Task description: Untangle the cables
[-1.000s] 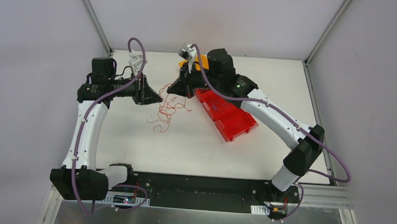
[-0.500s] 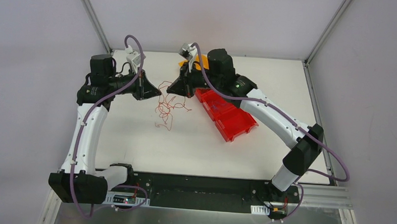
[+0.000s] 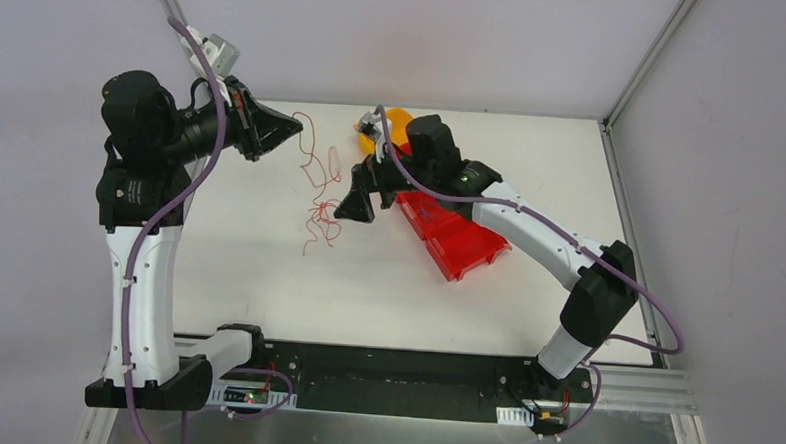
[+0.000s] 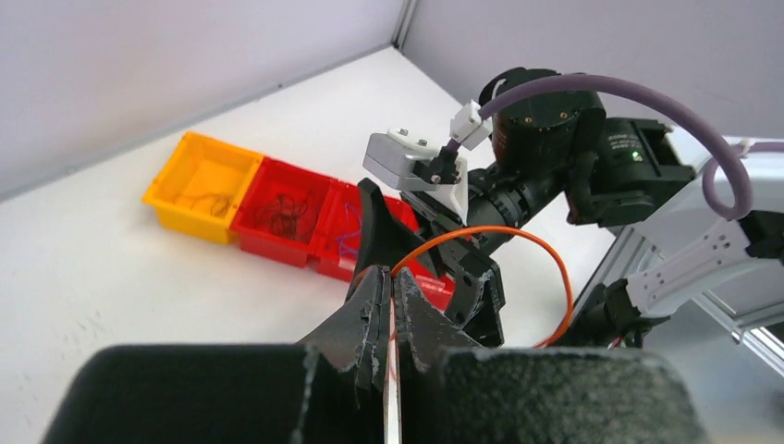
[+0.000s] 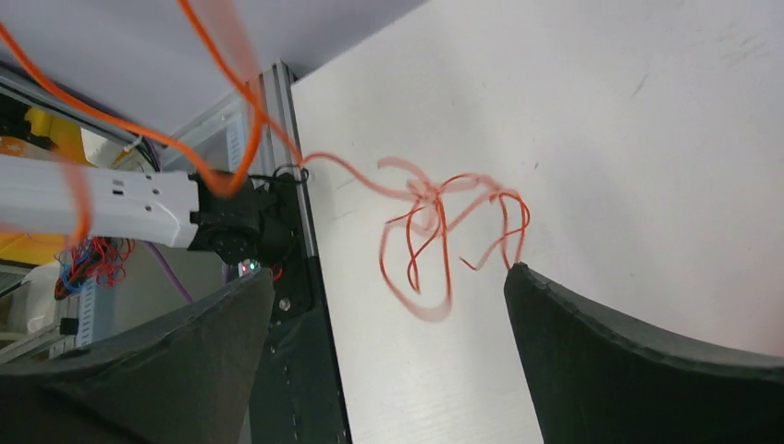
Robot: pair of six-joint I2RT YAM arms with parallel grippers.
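Note:
I see the orange cable running outside my right gripper's fingers, so next I grab it with my right gripper beside my left gripper [image 3: 306, 120], then open my left gripper to let go of it.
The cables [image 3: 320, 217] are thin red and orange wires, a small loose tangle hanging above the white table, with one strand rising to my raised left gripper [image 3: 296, 127]. In the left wrist view that gripper [image 4: 390, 280] is shut on an orange cable [image 4: 529, 235], which loops out to the right. My right gripper [image 3: 351, 208] hangs just right of the tangle. In the right wrist view it [image 5: 388, 275] stands wide open with nothing between its fingers [image 5: 610, 351]. The red tangle [image 5: 436, 225] hangs in the air beyond them, apart from both.
A row of bins runs behind the right gripper: a yellow one [image 4: 202, 181] and red ones [image 4: 282, 208], some with wire scraps inside. From above the red bins [image 3: 458, 235] lie under the right forearm. The table's near edge rail [image 5: 305, 231] shows.
My left arm has swung up and back to the left with a strand, stretching the tangle upward. My right gripper has opened, let go of the wires, and dropped toward the table.

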